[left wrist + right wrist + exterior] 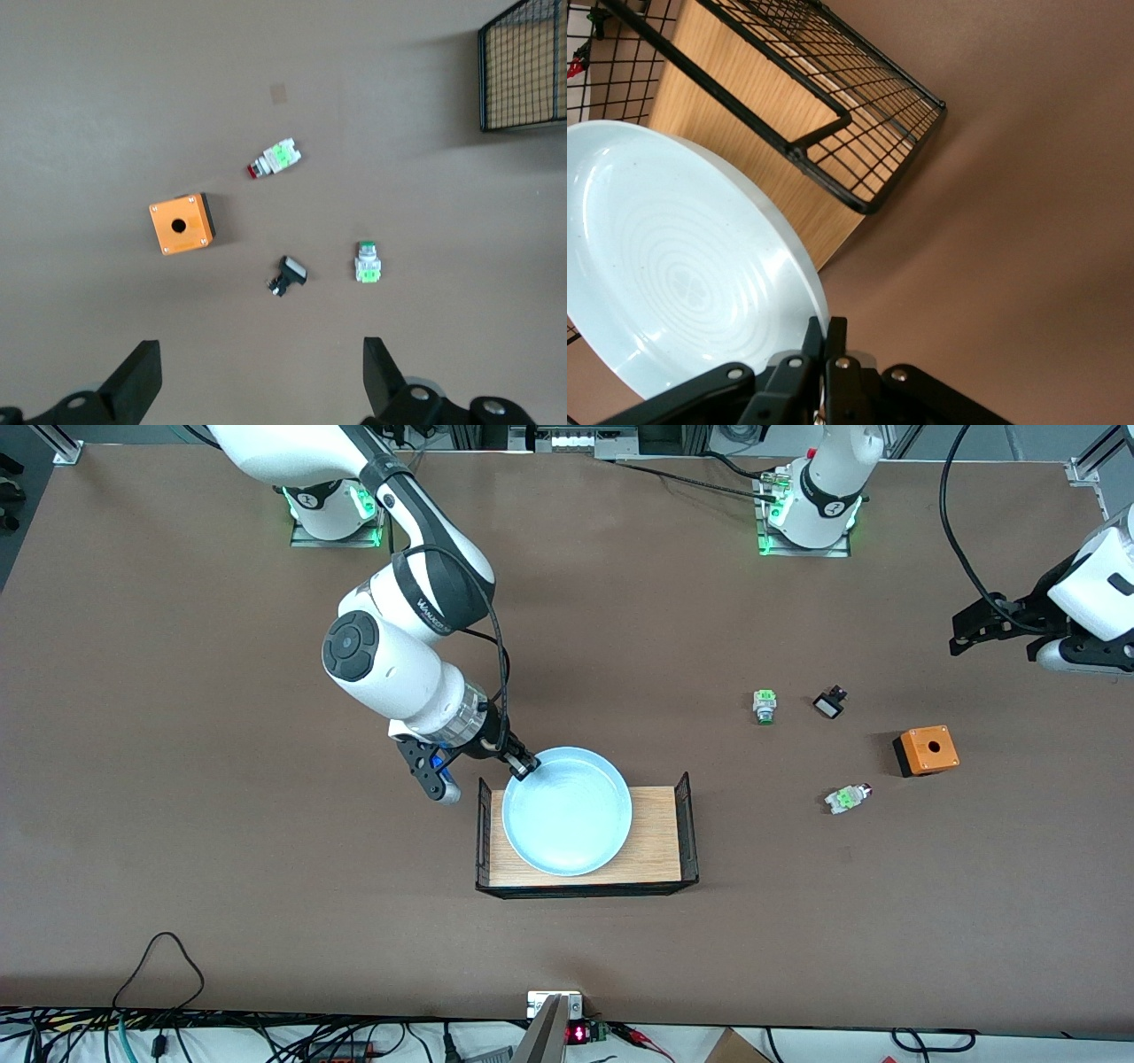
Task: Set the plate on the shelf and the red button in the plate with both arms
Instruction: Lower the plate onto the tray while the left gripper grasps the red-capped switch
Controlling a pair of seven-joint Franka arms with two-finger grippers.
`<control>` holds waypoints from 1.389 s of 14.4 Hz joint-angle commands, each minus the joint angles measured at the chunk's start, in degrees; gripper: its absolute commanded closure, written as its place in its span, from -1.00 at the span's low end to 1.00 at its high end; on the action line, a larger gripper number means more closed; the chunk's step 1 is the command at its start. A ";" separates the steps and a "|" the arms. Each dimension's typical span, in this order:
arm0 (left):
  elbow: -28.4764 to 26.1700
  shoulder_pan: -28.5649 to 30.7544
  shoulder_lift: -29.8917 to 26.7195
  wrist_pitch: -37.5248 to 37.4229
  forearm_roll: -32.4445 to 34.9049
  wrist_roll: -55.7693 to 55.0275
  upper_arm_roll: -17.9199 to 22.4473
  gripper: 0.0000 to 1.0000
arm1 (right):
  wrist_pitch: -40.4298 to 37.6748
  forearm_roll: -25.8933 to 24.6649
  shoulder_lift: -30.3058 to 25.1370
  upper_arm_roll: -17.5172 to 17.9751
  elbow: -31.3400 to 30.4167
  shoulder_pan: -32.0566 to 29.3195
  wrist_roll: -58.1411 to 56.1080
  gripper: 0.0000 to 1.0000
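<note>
My right gripper is going to let go of the pale blue plate on the wooden tray, midway [582, 825] [706, 230] between its black wire sides.
The pale blue plate [567, 810] lies over the wooden tray [660, 837], and its rim sticks out past the tray's edge nearest the robots. My right gripper [523, 766] is shut on that rim. In the right wrist view the fingers [824, 332] pinch the plate's edge [664, 266]; whether the plate rests flat on the wood I cannot tell. The red button [849, 797] lies on its side on the table toward the left arm's end, red cap showing [273, 159]. My left gripper [992, 642] waits open, high over that end, its fingers spread wide with nothing between them [259, 354].
An orange box [926, 750] with a round hole stands beside the red button. A green-capped switch [765, 706] and a small black-and-white part [830, 704] lie farther from the front camera. The tray has black wire end walls [684, 815].
</note>
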 commanded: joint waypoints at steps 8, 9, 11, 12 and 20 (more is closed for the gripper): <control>5.30 0.42 10.07 -3.97 0.98 5.54 -0.30 -1.00 | 2.02 0.76 3.20 -0.77 2.02 1.02 -0.32 1.00; 6.63 1.12 13.05 -2.14 0.98 11.49 -0.13 -1.00 | 2.11 0.76 3.47 -0.77 2.02 1.46 -0.32 1.00; 6.64 3.40 17.72 5.39 0.81 21.78 -0.12 -1.00 | 4.29 0.67 4.17 -0.86 2.02 1.90 -0.40 1.00; 6.64 4.11 20.18 8.57 0.64 26.88 -0.12 -1.00 | 5.43 0.75 4.52 -0.86 2.02 1.99 -0.23 1.00; 5.85 4.21 30.56 19.31 0.19 51.94 -0.48 -1.00 | 6.06 0.76 4.87 -0.86 1.93 1.64 -0.93 1.00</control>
